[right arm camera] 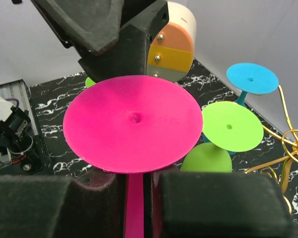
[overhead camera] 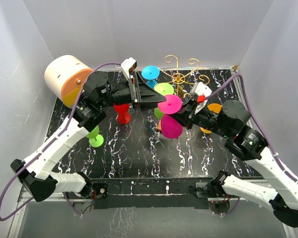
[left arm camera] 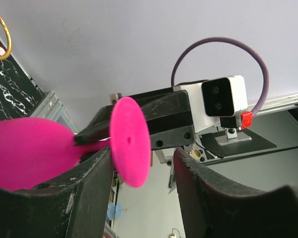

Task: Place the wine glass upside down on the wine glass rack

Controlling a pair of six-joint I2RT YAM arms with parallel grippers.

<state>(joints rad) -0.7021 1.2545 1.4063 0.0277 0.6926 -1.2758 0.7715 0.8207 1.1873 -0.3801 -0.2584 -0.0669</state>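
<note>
My left gripper will hold the magenta glass's foot while my right gripper takes its edge [overhead camera: 180,104], because my right gripper covers the glass's stem where the rack goes.
My right gripper [right arm camera: 136,183] is shut on the stem of a magenta wine glass [right arm camera: 133,123], just under its round foot. In the top view the glass [overhead camera: 170,105] is held off the table in the middle, foot toward the left arm and bowl toward the near side. My left gripper [left arm camera: 141,163] is open, and the magenta foot [left arm camera: 130,141] sits between its fingers, close to the left finger. The gold wire rack [overhead camera: 179,74] stands at the back. It also shows at the right edge of the right wrist view [right arm camera: 293,144].
A blue glass [overhead camera: 150,73] and a green glass [overhead camera: 164,89] hang upside down on the rack. A red glass [overhead camera: 122,113] and another green glass [overhead camera: 95,138] stand on the left. A cream-and-orange cylinder [overhead camera: 67,79] is back left. An orange object [overhead camera: 214,108] is partly hidden by the right arm.
</note>
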